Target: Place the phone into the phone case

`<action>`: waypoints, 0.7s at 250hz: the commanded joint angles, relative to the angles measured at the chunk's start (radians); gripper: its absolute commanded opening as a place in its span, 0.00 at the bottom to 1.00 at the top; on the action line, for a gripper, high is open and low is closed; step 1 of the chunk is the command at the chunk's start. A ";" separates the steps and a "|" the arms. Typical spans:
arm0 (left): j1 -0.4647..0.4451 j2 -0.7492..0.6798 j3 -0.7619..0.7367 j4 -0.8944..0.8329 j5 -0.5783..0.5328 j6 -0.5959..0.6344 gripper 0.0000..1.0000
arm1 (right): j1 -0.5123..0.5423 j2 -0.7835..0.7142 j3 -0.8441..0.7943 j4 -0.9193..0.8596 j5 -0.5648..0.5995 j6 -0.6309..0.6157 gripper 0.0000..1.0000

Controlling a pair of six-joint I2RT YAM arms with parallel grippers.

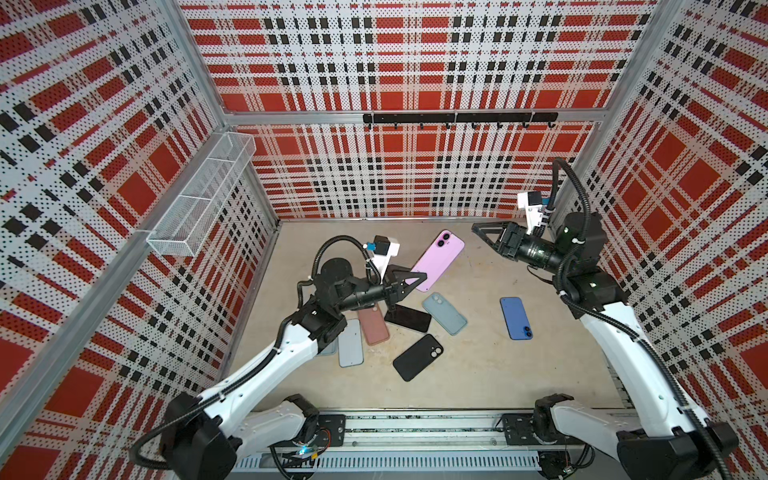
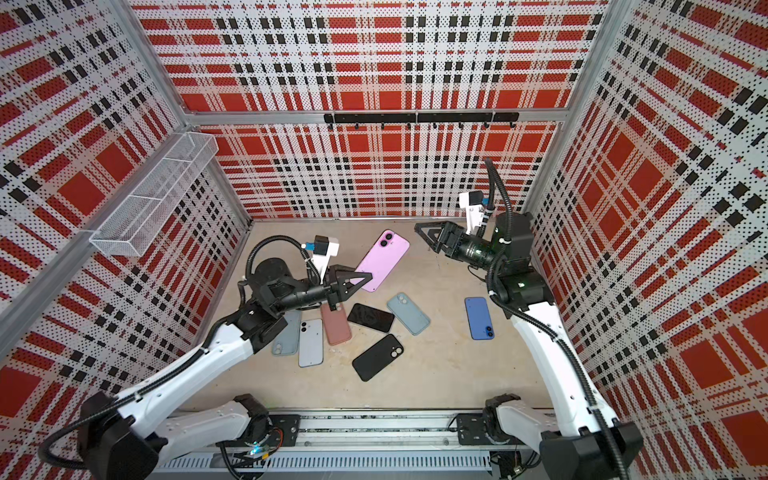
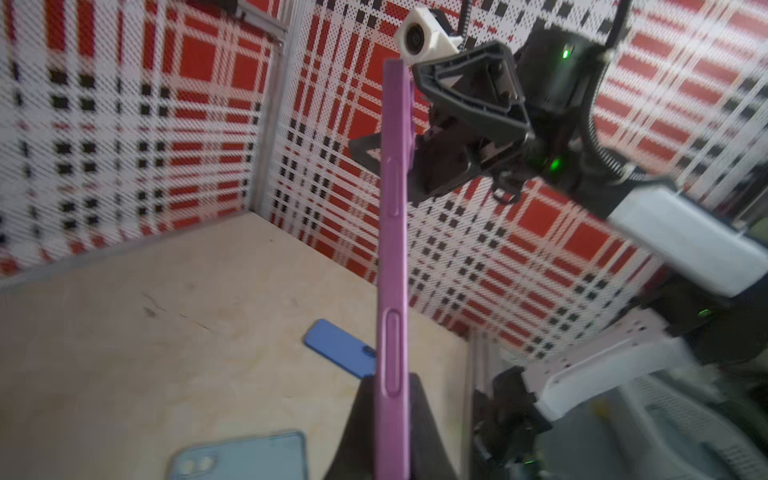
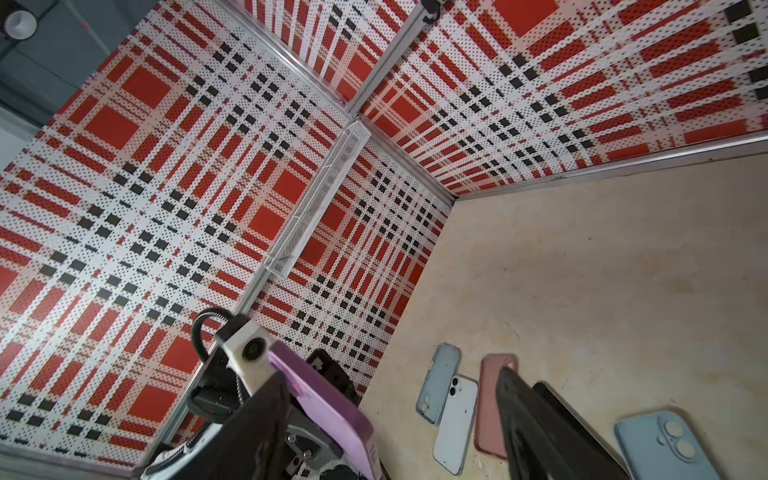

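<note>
My right gripper should move to the pink phone's camera end [image 1: 450,240] next, across from my left gripper, and close there.
A pink phone [image 1: 440,259] with a purple, case-like rim hangs tilted above the table [image 1: 478,374]. My left gripper [image 1: 415,277] is shut on its lower end. The left wrist view shows the phone [image 3: 392,249] edge-on, clamped between the two black fingers [image 3: 430,436]. My right gripper [image 1: 482,232] stands open a short way off the phone's camera end, touching nothing. In the right wrist view the phone [image 4: 328,411] shows beside the left of its spread fingers [image 4: 257,428]. An empty teal case [image 1: 444,313] and a black case [image 1: 417,357] lie on the table.
A blue phone [image 1: 516,318] lies at the right. A black phone [image 1: 409,318], a brownish-pink case [image 1: 374,328], a pale phone [image 1: 350,343] and a blue-grey case [image 2: 286,338] cluster under the left arm. A wire basket [image 1: 199,195] hangs on the left wall.
</note>
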 commanded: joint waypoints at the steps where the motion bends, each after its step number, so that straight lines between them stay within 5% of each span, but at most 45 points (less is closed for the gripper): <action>1: -0.020 -0.071 -0.062 -0.100 -0.195 0.477 0.00 | -0.001 -0.023 0.050 -0.290 0.067 0.007 0.80; 47: -0.004 -0.123 -0.139 -0.074 -0.249 0.895 0.00 | -0.003 -0.052 -0.030 -0.383 -0.041 0.136 0.75; 118: 0.046 -0.077 -0.131 -0.001 -0.133 1.179 0.00 | -0.003 -0.120 -0.185 -0.215 -0.197 0.335 0.75; 175: -0.025 -0.093 -0.100 -0.015 -0.191 1.445 0.00 | -0.006 -0.098 -0.253 -0.062 -0.284 0.472 0.72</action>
